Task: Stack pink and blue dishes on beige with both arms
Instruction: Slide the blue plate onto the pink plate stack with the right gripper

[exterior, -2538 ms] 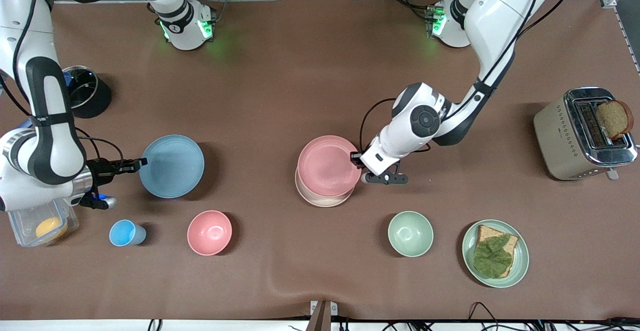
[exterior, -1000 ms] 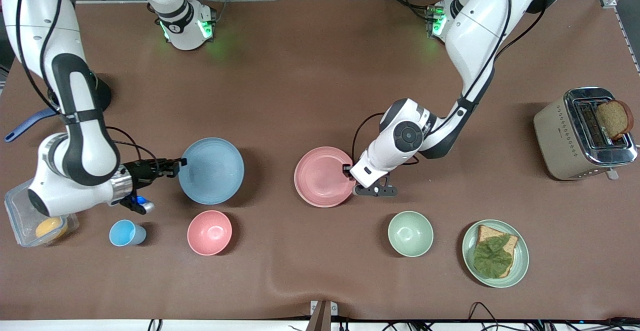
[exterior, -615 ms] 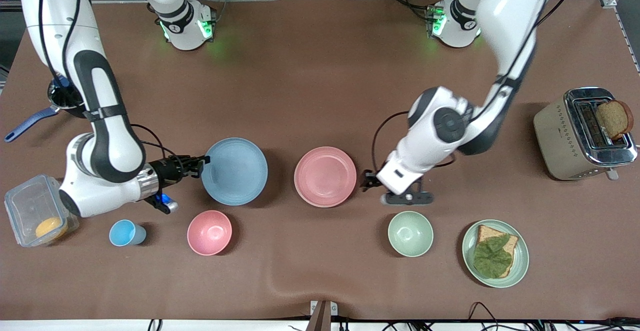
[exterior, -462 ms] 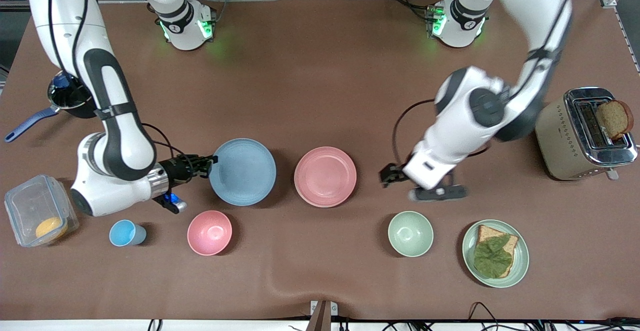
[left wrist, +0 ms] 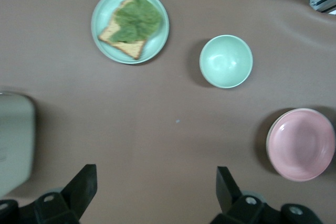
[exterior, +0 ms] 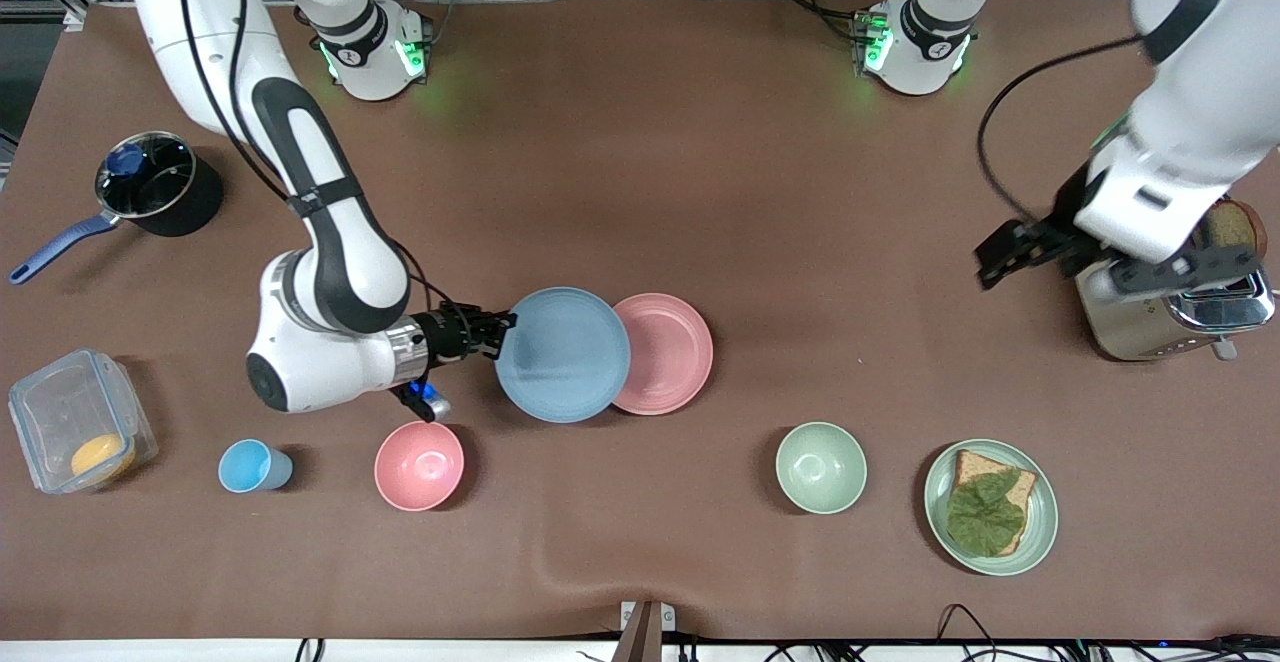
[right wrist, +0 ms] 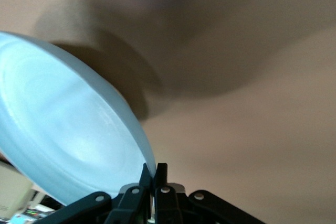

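Note:
The robot's right gripper needs to release the light blue plate squarely on top of the pink plate (exterior: 649,354) in the middle of the table.
My right gripper (exterior: 497,332) is shut on the rim of the light blue plate (exterior: 563,354), which hangs over the edge of the pink plate (exterior: 672,354) on the side toward the right arm's end of the table. The right wrist view shows the blue plate (right wrist: 68,129) pinched between the right gripper's (right wrist: 155,170) fingers. The pink plate lies flat in mid-table and covers the beige plate, which is hidden in the front view. My left gripper (exterior: 995,260) is open and empty, up in the air beside the toaster. In the left wrist view the left gripper (left wrist: 156,184) looks down on bare table, with the pink plate (left wrist: 302,144) farther off.
A pink bowl (exterior: 419,465), blue cup (exterior: 250,466) and green bowl (exterior: 821,467) stand nearer the front camera. A green plate with bread and leaf (exterior: 990,507) and a toaster (exterior: 1170,317) are at the left arm's end. A pot (exterior: 150,187) and plastic box (exterior: 75,432) are at the right arm's end.
The left gripper let go of the pink plate, which now rests on the beige one, and rose away toward the toaster. The right arm carried the blue plate across until it overlaps the pink plate.

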